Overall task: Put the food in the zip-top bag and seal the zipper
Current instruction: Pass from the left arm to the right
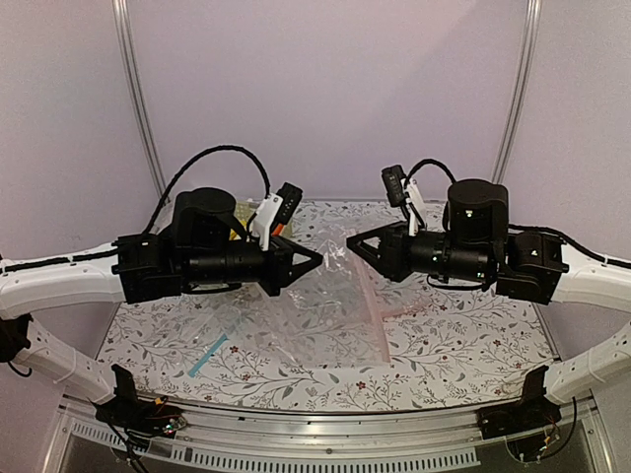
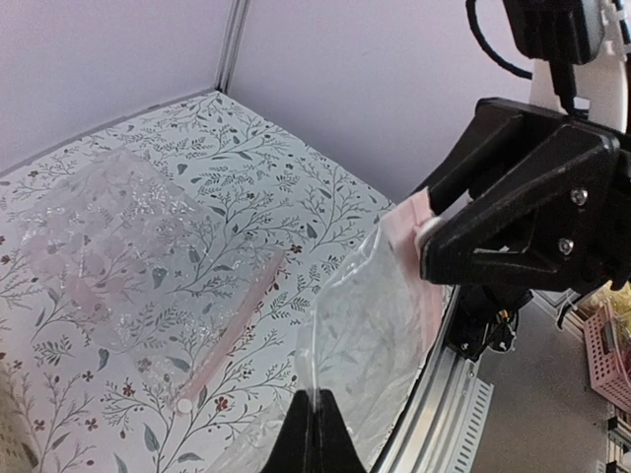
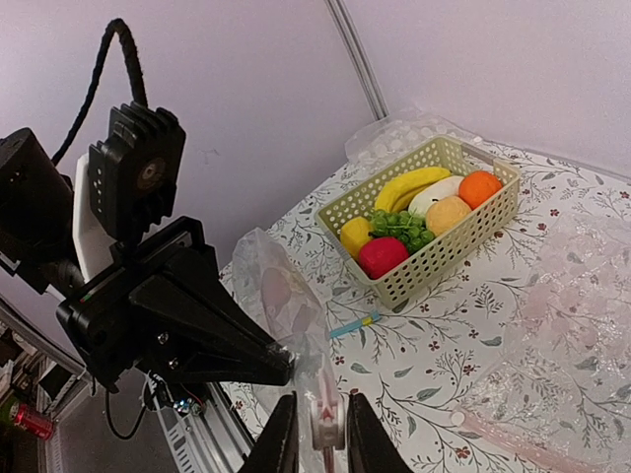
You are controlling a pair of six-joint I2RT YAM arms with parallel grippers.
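Observation:
The left gripper is holding the bag by its thin clear edge, so it should open and take the pink zipper (image 1: 355, 261) beside the right gripper before stretching the bag's opening.
The clear zip-top bag (image 1: 330, 296) hangs between my two grippers above the table. My left gripper (image 2: 315, 431) is shut on its thin clear edge. My right gripper (image 3: 317, 434) is shut on the pale pink zipper (image 3: 322, 419) at the bag's mouth. The two gripper tips nearly meet in the top view, left (image 1: 317, 258) and right (image 1: 353, 244). The food sits in the pale green basket (image 3: 463, 246): banana (image 3: 409, 185), radish (image 3: 434, 195), orange (image 3: 480, 187), peach (image 3: 449, 212), apple (image 3: 383, 254), lemon (image 3: 355, 235), green grapes (image 3: 399, 227).
A crinkly clear sheet with a pink strip (image 2: 222, 335) lies flat on the floral table (image 2: 296, 187), also in the right wrist view (image 3: 582, 296). A flat bag's blue strip (image 1: 209, 355) lies front left. The left arm mostly hides the basket in the top view.

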